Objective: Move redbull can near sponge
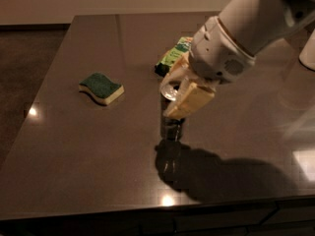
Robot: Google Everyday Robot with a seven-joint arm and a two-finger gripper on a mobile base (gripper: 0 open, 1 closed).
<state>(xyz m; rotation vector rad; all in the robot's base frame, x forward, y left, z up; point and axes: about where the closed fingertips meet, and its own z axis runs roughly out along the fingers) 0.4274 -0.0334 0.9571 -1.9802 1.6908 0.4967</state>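
I need to use my gripper to set the redbull can down on the table [120, 107] beside the sponge's pale yellow edge.
The redbull can [171, 124] stands upright near the middle of the dark table [98, 151], its shiny top showing between the pale fingers. My gripper [173, 95] reaches in from the upper right and is shut on the can's upper part. I cannot tell if the can's base touches the table. The sponge [101, 87], dark green on top with a pale yellow base, lies flat to the left of the can, well apart from it.
A green crinkled snack bag [173, 57] lies behind the gripper, partly hidden by it. The table's front edge [147, 211] runs along the bottom. A pale object [308, 53] sits at the right border.
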